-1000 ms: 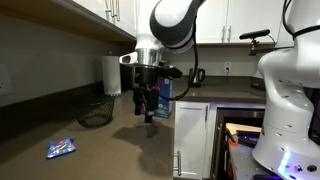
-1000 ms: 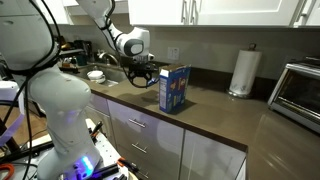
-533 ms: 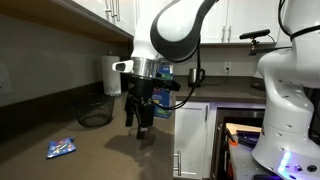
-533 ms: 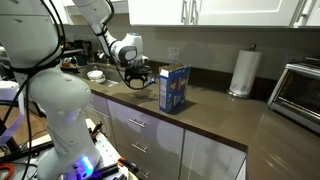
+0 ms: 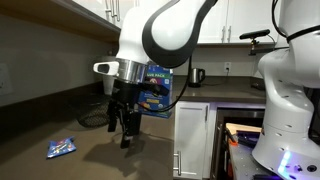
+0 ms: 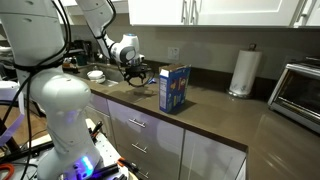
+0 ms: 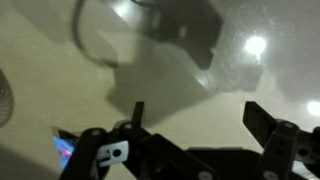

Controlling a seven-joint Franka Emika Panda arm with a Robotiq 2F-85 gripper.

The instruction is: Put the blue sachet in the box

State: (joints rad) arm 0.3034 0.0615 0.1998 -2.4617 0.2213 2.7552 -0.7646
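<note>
Next, my gripper should move over to the middle of the blue sachet (image 5: 63, 147) (image 7: 65, 148) that is on the brown counter, and close on it there.
The blue sachet (image 5: 61, 148) lies flat on the brown counter, well back from its front edge. In the wrist view a corner of it (image 7: 62, 148) shows at the lower left. The box (image 6: 173, 88), a tall blue carton, stands upright on the counter; in an exterior view (image 5: 155, 92) the arm partly hides it. My gripper (image 5: 122, 130) hangs open and empty above the counter, between the box and the sachet, a short way from the sachet. It also shows in the other exterior view (image 6: 136, 76). In the wrist view my gripper (image 7: 198, 120) has its jaws wide apart over bare counter.
A dark mesh basket (image 5: 93, 116) sits at the back behind my gripper. A paper towel roll (image 6: 241, 72) and a toaster oven (image 6: 298, 95) stand further along the counter. A kettle (image 5: 197, 76) stands at the back. The counter edge drops to white cabinets (image 5: 192, 140).
My gripper has moved away from the box toward the sachet and come lower over the counter. It stays open. The sachet and box have not moved.
</note>
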